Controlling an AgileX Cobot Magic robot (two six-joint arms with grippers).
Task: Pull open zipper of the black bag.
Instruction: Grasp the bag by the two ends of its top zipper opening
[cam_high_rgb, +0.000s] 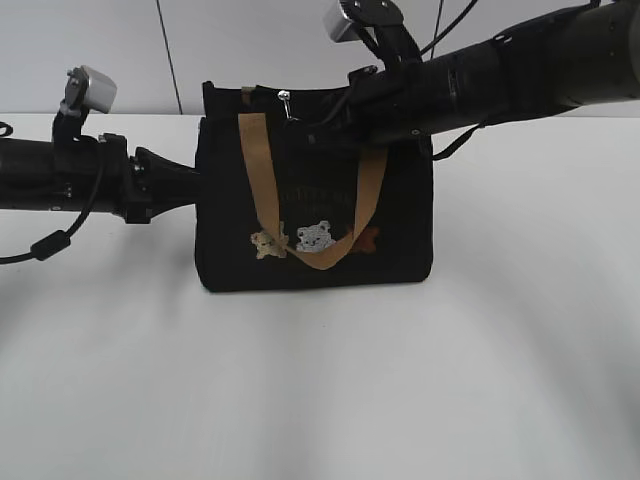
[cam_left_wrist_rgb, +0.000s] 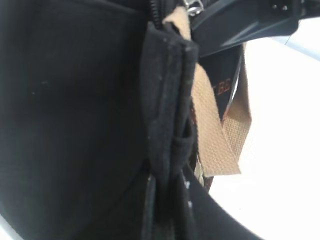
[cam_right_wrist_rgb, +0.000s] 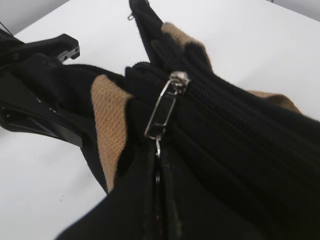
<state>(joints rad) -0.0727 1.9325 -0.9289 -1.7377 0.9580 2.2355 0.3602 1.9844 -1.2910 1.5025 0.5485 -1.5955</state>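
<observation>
Next, my right gripper lets go of the zipper pull at the black bag's top corner (cam_high_rgb: 400, 108) farthest from my left gripper.
The black bag (cam_high_rgb: 315, 200) stands upright on the white table, with tan handles (cam_high_rgb: 260, 170) and bear designs on its front. Its zipper (cam_high_rgb: 286, 101) sits on the top edge, towards the left end. In the right wrist view the silver slider (cam_right_wrist_rgb: 178, 80) sits on the closed black track, and its metal pull runs down between my right gripper's (cam_right_wrist_rgb: 158, 172) shut fingers. That gripper (cam_high_rgb: 318, 120) reaches in from the upper right. My left gripper (cam_high_rgb: 195, 176) comes in level from the left. It is shut on a fold of fabric at the bag's left end (cam_left_wrist_rgb: 167, 200).
The white table (cam_high_rgb: 320, 400) spreads out in front of the bag and to both sides. A pale wall stands behind it. The left arm's black body (cam_right_wrist_rgb: 35, 100) lies close beside the bag's end. One tan handle (cam_left_wrist_rgb: 212, 130) hangs down the front.
</observation>
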